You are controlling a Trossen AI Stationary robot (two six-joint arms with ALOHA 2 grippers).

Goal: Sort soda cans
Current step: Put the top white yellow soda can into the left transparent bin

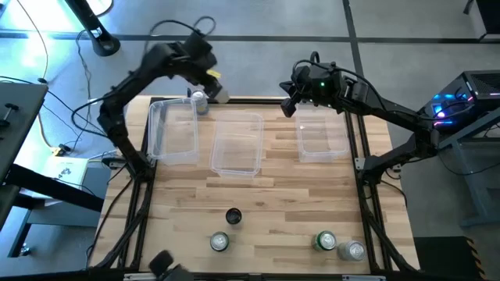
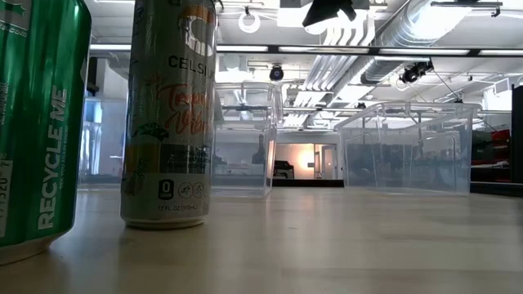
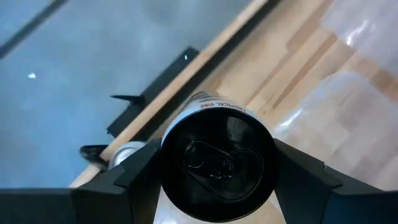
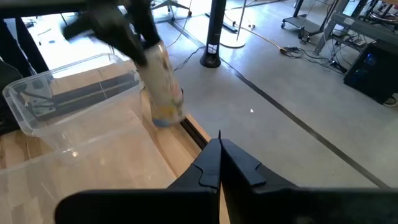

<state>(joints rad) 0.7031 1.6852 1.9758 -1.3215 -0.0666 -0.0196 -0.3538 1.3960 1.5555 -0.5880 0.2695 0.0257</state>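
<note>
My left gripper is to release the white and yellow soda can near the middle of the clear bin (image 1: 181, 129), next to the silver can at the far edge of the table.
My left gripper (image 1: 209, 87) is at the table's far edge, by the left bin's far right corner, shut on a white and yellow soda can (image 1: 201, 101) with an orange print (image 4: 163, 87). In the left wrist view the can's tab end (image 3: 217, 163) faces the camera. My right gripper (image 1: 291, 100) hovers shut and empty over the right bin's far edge (image 4: 219, 148). Near the table's front edge stand a black can (image 1: 233, 216), a silver can (image 1: 219, 242), a green can (image 1: 326, 240) and another silver can (image 1: 353, 250). Another can stands at the table's far edge, by the left bin's far right corner. My left gripper pinches the white and yellow can's upper part, just below its tab end (image 3: 211, 112), between its two fingers (image 3: 134, 171), one on each side. The fingers come from above and run along the can. The can hangs tilted below them (image 4: 166, 115), its lower end well clear of the table.
Three clear plastic bins sit in a row across the table's far half: left (image 1: 173, 129), middle (image 1: 237, 144), right (image 1: 322, 139). A black rail (image 4: 193, 134) edges the table's far side. In the low view the green can (image 2: 37, 122) and a silver can (image 2: 167, 114) stand close.
</note>
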